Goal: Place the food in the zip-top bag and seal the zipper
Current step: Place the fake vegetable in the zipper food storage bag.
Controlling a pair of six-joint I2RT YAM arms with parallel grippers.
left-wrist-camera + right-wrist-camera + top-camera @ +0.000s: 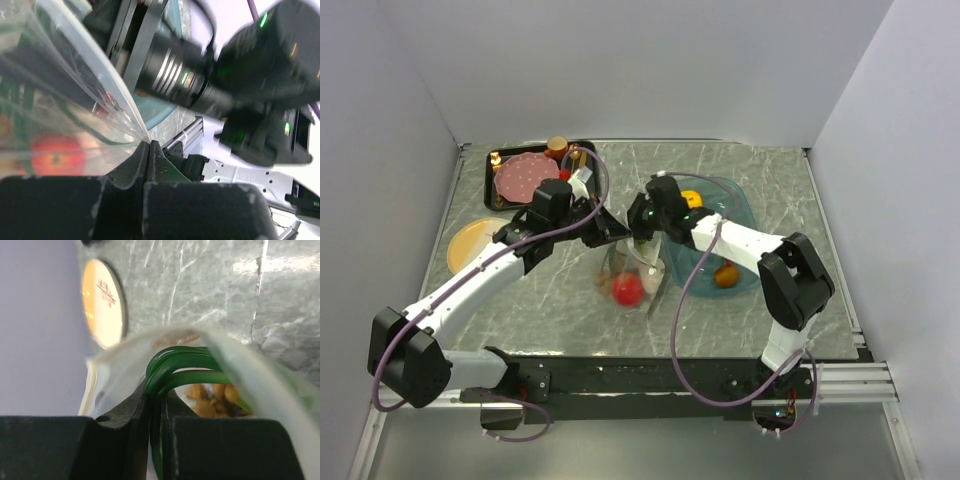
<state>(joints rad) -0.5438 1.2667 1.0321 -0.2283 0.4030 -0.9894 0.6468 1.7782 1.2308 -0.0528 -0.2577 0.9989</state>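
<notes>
Next, my right gripper opens, grabs the green leaves again and tucks them deeper into the bag (212,399), because they bend up high in the bag's opening.
The clear zip-top bag (638,268) hangs mouth-up from my left gripper above the middle of the table. A red apple (627,289) lies inside it and also shows through the plastic in the left wrist view (55,157). My left gripper (607,228) is shut on the bag's mouth edge (125,107), pinched at its tips (149,144). My right gripper (642,238) is shut on the green leaves (175,365) at the bag's mouth (159,390). A brown nut cluster (210,395) lies in the bag below the leaves. Yellow-orange fruits (691,198) (725,275) sit in the teal tray.
The teal oval tray (745,215) is right of the bag. A black tray (490,185) at the back left holds the pink dotted plate (525,177) and brown cup (557,146). A yellow plate (472,245) lies at the left, and also shows in the right wrist view (102,302).
</notes>
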